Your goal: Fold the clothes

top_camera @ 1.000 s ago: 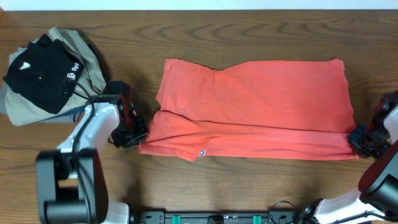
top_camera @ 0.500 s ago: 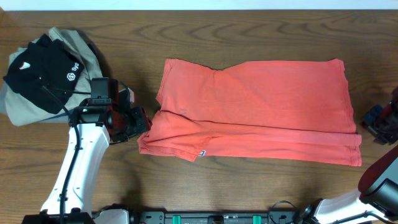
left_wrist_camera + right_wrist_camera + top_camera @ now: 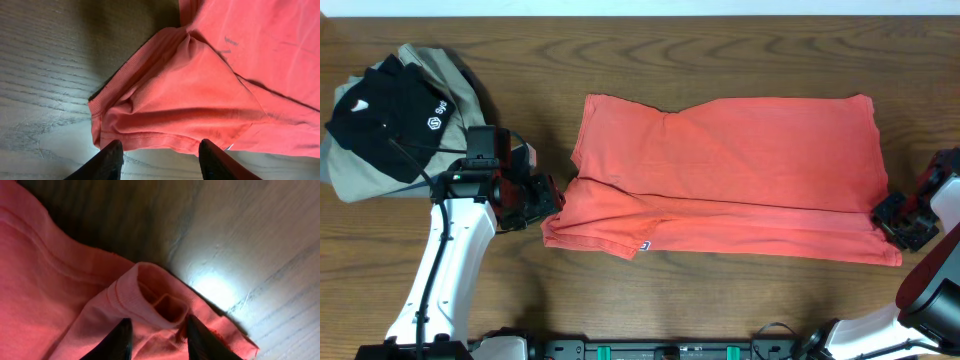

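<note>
I will use my right gripper to pinch that loop (image 3: 169, 311) at the shirt's side, where the end of the folded piece of cloth curls up, and pull it out flat.
The coral-red clothes (image 3: 730, 175) lie flat across the middle of the table, the near edge folded up in a band with the small hem label (image 3: 646, 244) showing. My left gripper (image 3: 548, 205) is raised above the table at the shirt's left end. In the left wrist view it (image 3: 160, 155) is open, with bare wood between the fingers and the bunched sleeve (image 3: 200, 95) just ahead. My right gripper (image 3: 892, 222) is at the shirt's near right corner. Its jaws (image 3: 156, 335) stand apart, straddling the folded hem (image 3: 75, 280) without pinching it.
A black garment with white logos (image 3: 385, 115) lies on a khaki-grey one (image 3: 455, 80) at the far left, just behind my left arm. Bare wood surrounds the shirt. A dark rail (image 3: 670, 350) runs along the near edge.
Both grippers have let go of the shirt's ends and opened. The left rose and shifted slightly toward the back. The right pulled away to the right, then returned to the near right corner.
</note>
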Controlling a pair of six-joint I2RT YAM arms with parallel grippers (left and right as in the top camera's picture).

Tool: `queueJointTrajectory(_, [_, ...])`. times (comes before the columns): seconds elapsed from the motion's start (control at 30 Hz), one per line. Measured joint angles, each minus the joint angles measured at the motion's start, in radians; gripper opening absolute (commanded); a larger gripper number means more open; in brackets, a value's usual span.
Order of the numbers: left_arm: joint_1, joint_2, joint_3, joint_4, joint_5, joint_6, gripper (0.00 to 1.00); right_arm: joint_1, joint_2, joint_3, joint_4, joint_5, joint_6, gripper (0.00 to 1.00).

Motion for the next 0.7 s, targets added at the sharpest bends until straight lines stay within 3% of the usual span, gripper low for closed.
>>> queueJointTrajectory(0.07, [0.000,0.000,0.000,-0.001,0.000,0.000,0.51,0.000,0.000,0.000,0.007,0.000,-0.004,0.12])
queueJointTrajectory(0.17, [0.000,0.000,0.000,-0.003,0.003,0.000,0.51,0.000,0.000,0.000,0.016,-0.001,0.005,0.06])
queueJointTrajectory(0.3, [0.000,0.000,0.000,-0.006,0.003,0.000,0.51,0.000,0.000,0.000,0.018,-0.001,0.010,0.18])
queueJointTrajectory(0.4, [0.000,0.000,0.000,-0.006,0.003,0.000,0.51,0.000,0.000,0.000,0.021,-0.004,0.012,0.33])
queueJointTrajectory(0.7, [0.000,0.000,0.000,-0.007,0.003,0.000,0.51,0.000,0.000,0.005,0.015,-0.003,0.008,0.32])
